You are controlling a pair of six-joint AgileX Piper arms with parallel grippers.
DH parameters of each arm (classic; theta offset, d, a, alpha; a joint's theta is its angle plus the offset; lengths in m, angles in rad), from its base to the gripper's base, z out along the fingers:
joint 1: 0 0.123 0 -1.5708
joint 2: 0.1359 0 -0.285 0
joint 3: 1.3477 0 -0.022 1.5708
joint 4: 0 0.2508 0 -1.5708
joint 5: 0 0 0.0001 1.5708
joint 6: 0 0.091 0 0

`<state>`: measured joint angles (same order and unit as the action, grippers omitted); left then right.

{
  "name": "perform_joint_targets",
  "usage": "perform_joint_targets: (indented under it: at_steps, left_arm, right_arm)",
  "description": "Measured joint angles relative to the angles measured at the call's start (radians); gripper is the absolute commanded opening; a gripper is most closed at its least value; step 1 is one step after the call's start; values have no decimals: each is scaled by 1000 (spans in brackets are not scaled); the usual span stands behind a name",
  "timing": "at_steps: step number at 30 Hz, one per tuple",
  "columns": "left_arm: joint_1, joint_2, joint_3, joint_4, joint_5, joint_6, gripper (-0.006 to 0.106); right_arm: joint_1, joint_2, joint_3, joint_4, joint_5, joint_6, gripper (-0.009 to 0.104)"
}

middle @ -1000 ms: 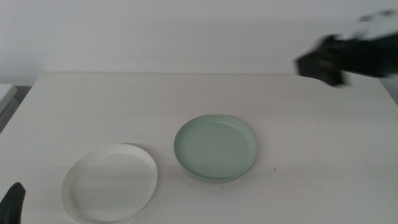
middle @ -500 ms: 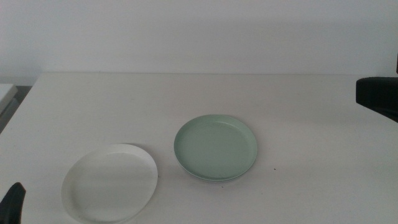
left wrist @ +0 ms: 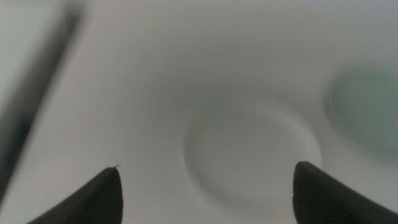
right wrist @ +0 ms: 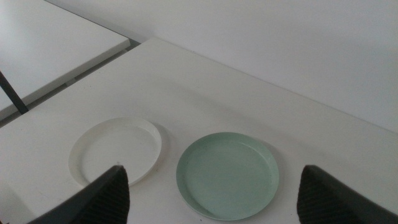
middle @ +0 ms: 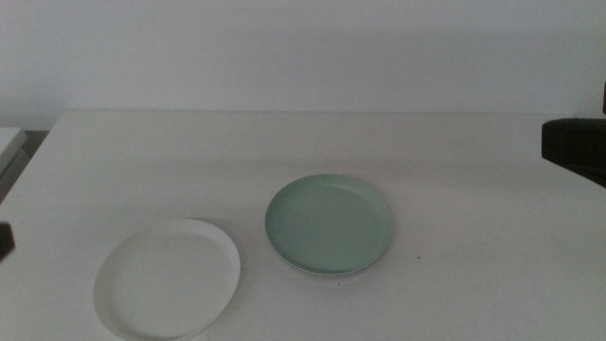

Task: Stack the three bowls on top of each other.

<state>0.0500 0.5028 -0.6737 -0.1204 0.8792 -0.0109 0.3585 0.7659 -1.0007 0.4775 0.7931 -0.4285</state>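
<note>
The white bowl's rim (middle: 97,272) (left wrist: 186,151) is next for my left gripper, which should go there and close on the side farthest from the mint green bowl.
A pale mint green bowl (middle: 329,224) sits near the table's middle; a thin pale rim shows under its near edge, and I cannot tell what it belongs to. A white bowl (middle: 167,279) lies to its front left, apart from it. No grey bowl shows on its own. My left gripper (middle: 5,242) is a dark bit at the left edge; its wrist view is blurred, with jaws open (left wrist: 206,165) above the white bowl (left wrist: 252,155). My right gripper (middle: 573,150) is at the right edge, jaws open (right wrist: 212,168), high and off to the right of both the mint green bowl (right wrist: 227,175) and the white bowl (right wrist: 115,151).
The white table (middle: 473,284) ends at a pale wall behind. A second pale surface (right wrist: 56,37) stands beyond the table's left edge, with a dark gap between them.
The left gripper has risen from the bottom left corner up along the left edge. The right arm swung out to the right edge a second ago and has held still since. The bowls have not moved.
</note>
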Motion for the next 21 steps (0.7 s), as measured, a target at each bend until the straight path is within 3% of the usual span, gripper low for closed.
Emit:
perform_joint_targets:
  at_steps: [3,9,16,21]
  left_arm:
    - [0,185,-195,-11,249,11,94]
    - [1,403,-269,-23,334,91,94]
    - [8,642,-263,-9,262,109,94]
    - [8,797,-197,-68,50,161,94]
  right_arm:
    - [0,0,0,0,0,0,93]
    - [0,0,0,0,0,0,93]
    - [0,0,0,0,0,0,93]
    - [0,0,0,0,0,0,93]
